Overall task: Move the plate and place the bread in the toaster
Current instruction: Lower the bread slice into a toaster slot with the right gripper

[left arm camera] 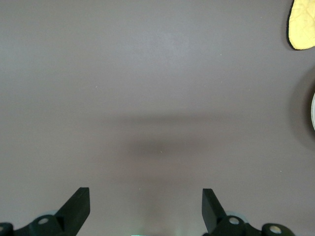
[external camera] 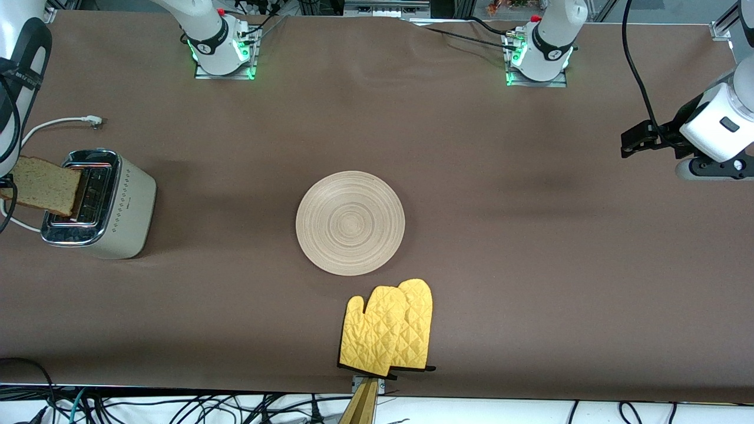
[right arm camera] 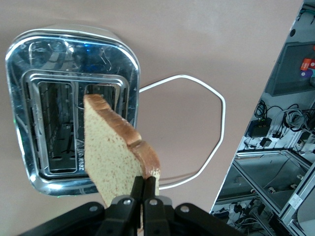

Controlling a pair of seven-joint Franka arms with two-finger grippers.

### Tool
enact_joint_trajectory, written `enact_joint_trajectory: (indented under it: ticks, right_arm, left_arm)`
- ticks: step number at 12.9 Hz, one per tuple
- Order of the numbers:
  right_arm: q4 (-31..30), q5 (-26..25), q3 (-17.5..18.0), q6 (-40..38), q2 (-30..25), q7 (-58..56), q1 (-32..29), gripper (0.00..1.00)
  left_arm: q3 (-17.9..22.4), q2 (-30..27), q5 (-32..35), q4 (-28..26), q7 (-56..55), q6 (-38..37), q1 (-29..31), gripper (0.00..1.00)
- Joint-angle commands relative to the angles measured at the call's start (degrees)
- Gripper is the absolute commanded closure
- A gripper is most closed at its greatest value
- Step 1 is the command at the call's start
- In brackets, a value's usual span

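Note:
Next, I release the bread from my right gripper into the toaster slot nearer the looping white cord (external camera: 70, 197) (right arm camera: 101, 129), and let it go there.
The cream toaster (external camera: 115, 206) stands at the right arm's end of the table, both slots showing in its chrome top (right arm camera: 74, 123). My right gripper (right arm camera: 149, 189) is shut on the crust of the bread (right arm camera: 110, 152) and holds the slice edge-down and tilted just over the toaster's slots (external camera: 44, 185). The round wooden plate (external camera: 350, 222) lies bare at the table's middle, and its rim just shows in the left wrist view (left arm camera: 313, 110). My left gripper (external camera: 627, 144) waits open and empty over bare table at the left arm's end (left arm camera: 145, 196).
A pair of yellow oven mitts (external camera: 389, 327) lies nearer the front camera than the plate and also shows in the left wrist view (left arm camera: 302, 22). The toaster's white cord (external camera: 59, 122) loops on the table beside it (right arm camera: 197, 137).

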Motion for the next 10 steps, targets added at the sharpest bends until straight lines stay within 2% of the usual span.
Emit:
enact_joint_trajectory:
  ticks: [1,6,10]
  right_arm:
    - [0.7,-0.9,0.0,0.8,0.5,-2.4,-1.3,1.0]
    - [0.5,-0.1,0.2,2.8,2.0,-2.3,-1.7,1.0]
    - [0.5,2.5,0.4,2.8,2.8,-1.7,-1.6,1.0]
  left_arm:
    - [0.0,0.4,1.1,1.3,0.0,-0.2,0.3,0.0]
    - [0.0,0.4,0.9,1.3,0.0,-0.2,0.3,0.0]
    - [0.0,0.4,0.9,1.3,0.0,-0.2,0.4,0.0]
